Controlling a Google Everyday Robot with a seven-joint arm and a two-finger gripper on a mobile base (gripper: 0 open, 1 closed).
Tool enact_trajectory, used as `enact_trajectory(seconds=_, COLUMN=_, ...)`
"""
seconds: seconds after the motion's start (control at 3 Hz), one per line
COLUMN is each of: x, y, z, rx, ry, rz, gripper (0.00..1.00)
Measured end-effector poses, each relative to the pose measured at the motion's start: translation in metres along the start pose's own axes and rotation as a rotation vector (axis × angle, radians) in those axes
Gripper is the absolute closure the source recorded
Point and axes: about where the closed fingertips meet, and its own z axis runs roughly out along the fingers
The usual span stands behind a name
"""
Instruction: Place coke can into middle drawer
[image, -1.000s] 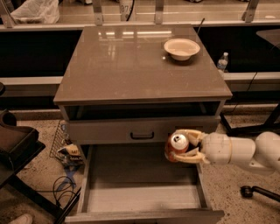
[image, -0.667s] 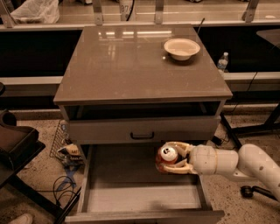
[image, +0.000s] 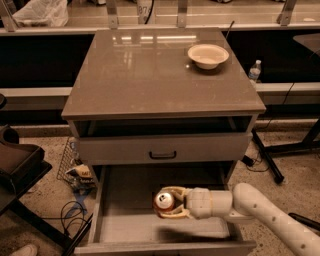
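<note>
Next, my gripper sets the coke can down inside the open drawer, letting it rest near the middle of the open drawer's pale bottom (image: 159, 211).
The coke can (image: 164, 200), red-orange with a silver top facing the camera, is held on its side in my gripper (image: 169, 203). The fingers (image: 173, 190) close above and below it. The white arm reaches in from the lower right. The can hangs just above the pale floor of the open middle drawer (image: 127, 192), near its middle, and casts a shadow on the floor below it. The drawer is pulled out towards the camera beneath the cabinet.
A shut grey drawer front with a black bar handle (image: 162, 154) sits above the open drawer. A white bowl (image: 208, 55) stands on the cabinet top at the back right. A water bottle (image: 255, 70) stands behind at the right. Cables and clutter (image: 76, 175) lie on the floor at the left.
My gripper has moved left and lower with the can, from the drawer's right side to over its middle.
</note>
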Motion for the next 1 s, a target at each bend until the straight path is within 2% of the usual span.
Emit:
enact_trajectory(seconds=0.33, x=0.056, y=0.002, z=0.037, rx=-0.087, ry=0.074, rz=-0.024, gripper=1.0)
enact_trajectory(seconds=0.67, x=0.086, y=-0.002, z=0.041, rx=-0.113, ry=0.117, rz=-0.028, gripper=1.0)
enact_trajectory(seconds=1.0, x=0.112, y=0.004, z=0.038, rx=-0.134, ry=0.166, rz=-0.008, gripper=1.0)
